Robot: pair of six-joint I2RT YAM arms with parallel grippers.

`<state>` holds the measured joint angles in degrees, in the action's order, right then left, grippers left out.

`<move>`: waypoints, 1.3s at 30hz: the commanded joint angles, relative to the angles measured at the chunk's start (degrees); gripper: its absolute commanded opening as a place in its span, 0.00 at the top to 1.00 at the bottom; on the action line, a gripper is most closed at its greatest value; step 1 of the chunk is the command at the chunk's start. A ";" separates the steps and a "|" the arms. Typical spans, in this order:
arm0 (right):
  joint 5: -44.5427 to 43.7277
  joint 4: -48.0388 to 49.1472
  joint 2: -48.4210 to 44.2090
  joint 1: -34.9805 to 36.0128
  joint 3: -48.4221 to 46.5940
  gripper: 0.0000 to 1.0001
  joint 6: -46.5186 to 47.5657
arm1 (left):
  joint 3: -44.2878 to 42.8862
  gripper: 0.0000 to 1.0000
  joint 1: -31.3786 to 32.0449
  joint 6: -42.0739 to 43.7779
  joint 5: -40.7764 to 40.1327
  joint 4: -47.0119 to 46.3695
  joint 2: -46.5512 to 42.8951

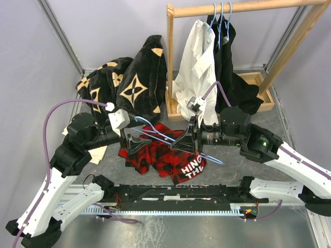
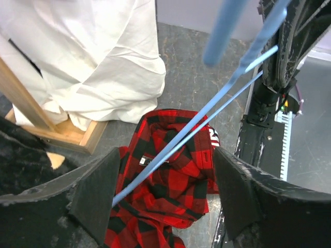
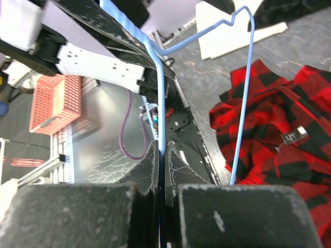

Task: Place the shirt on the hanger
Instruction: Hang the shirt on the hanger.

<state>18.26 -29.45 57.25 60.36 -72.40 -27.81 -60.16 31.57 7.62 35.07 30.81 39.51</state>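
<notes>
The hanger's hook leans toward the robot's left gripper, so that gripper should hold the hanger while the right gripper takes hold again of its sloping side (image 3: 161,108) with the hook toward the rail.
The red-and-black plaid shirt (image 1: 158,155) lies crumpled on the table between my arms, with its white lettering (image 1: 190,168) at the near right. My right gripper (image 1: 178,143) is shut on the light-blue wire hanger (image 1: 158,134) and holds it above the shirt. In the right wrist view the wire (image 3: 243,103) runs up from between the closed fingertips of the gripper (image 3: 162,165), with the shirt (image 3: 279,139) below. My left gripper (image 1: 138,144) is open at the hanger's left end. In the left wrist view the hanger (image 2: 207,116) crosses between the spread fingers (image 2: 95,191), above the shirt (image 2: 170,191).
A pale wooden rail (image 1: 238,8) at the back holds a white shirt (image 1: 194,67) and a black garment (image 1: 235,77). Black fabric with tan flowers (image 1: 129,82) is piled at the back left. The rail's wooden base (image 2: 62,137) lies near the shirt. A pink basket (image 3: 49,101) stands off the table.
</notes>
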 commanded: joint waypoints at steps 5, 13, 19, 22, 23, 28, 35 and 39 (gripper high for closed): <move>3.94 11.05 0.34 -0.09 0.27 1.00 -5.42 | -3.29 0.49 -0.10 2.28 9.17 -2.04 2.32; -2.48 4.14 0.71 -0.07 -1.57 0.96 -0.20 | -4.84 0.97 -0.07 2.30 8.97 -0.07 2.32; -5.91 -5.05 2.71 -0.09 -6.63 0.68 8.74 | -4.96 0.97 -0.03 2.44 7.27 1.91 2.07; -6.43 -7.88 3.37 -0.07 -8.48 0.54 12.53 | -4.97 0.97 -0.06 2.77 7.44 2.85 2.26; -6.64 -8.60 3.57 -0.06 -8.99 0.51 13.81 | -5.04 0.97 -0.04 2.80 7.53 3.00 2.30; -6.62 -12.51 4.71 -0.11 -11.06 0.45 20.73 | -5.33 0.97 -0.09 1.99 7.49 4.02 3.46; -7.86 -13.27 4.48 -0.11 -10.66 0.39 28.56 | -4.84 0.97 -0.09 0.78 7.73 5.52 5.86; -5.55 -15.52 5.18 -0.09 -11.45 0.38 30.74 | -4.87 0.97 -0.01 1.08 7.95 5.97 6.57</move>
<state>11.51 -43.79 62.02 60.01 -81.21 -1.78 -63.18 31.62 10.02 42.35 37.17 45.87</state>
